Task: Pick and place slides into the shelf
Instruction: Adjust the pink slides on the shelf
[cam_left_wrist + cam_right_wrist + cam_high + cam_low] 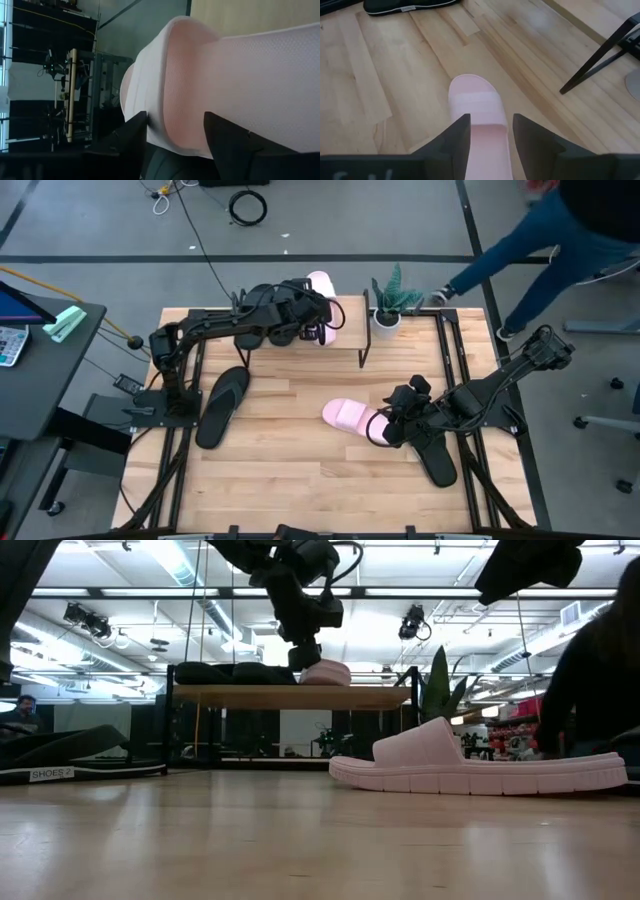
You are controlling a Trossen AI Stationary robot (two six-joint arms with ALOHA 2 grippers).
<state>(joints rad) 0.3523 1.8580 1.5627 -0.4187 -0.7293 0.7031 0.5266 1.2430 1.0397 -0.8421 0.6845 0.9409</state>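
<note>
My left gripper needs to pinch the slide's strap (151, 90) and pull it toward the front, because the toe of the shelved pink slide sticks out past the back edge of the shelf.
A pale pink slide (321, 282) lies sole down on the shelf's top board (290, 695), beside black slides (235, 672). My left gripper (176, 115) is open, and its fingers straddle this slide's broad strap (175, 75). It comes at the slide from above at a slant (305, 652). A second pink slide (350, 416) lies flat on the table. My right gripper (490, 130) hovers open above its heel end, one finger on each side, clear of it. My left gripper has the pink slide's strap between its open fingers (137, 132), coming slanting down from the table's left side. The slide fills the gap between them, so I cannot tell whether they touch it. The slide rests on the shelf board.
A flat black slide (222, 405) lies at the table's left, another (437, 460) under my right arm. A potted plant (390, 305) stands by the shelf's right legs (364, 330). A person (560, 240) leans in beyond the far right corner.
</note>
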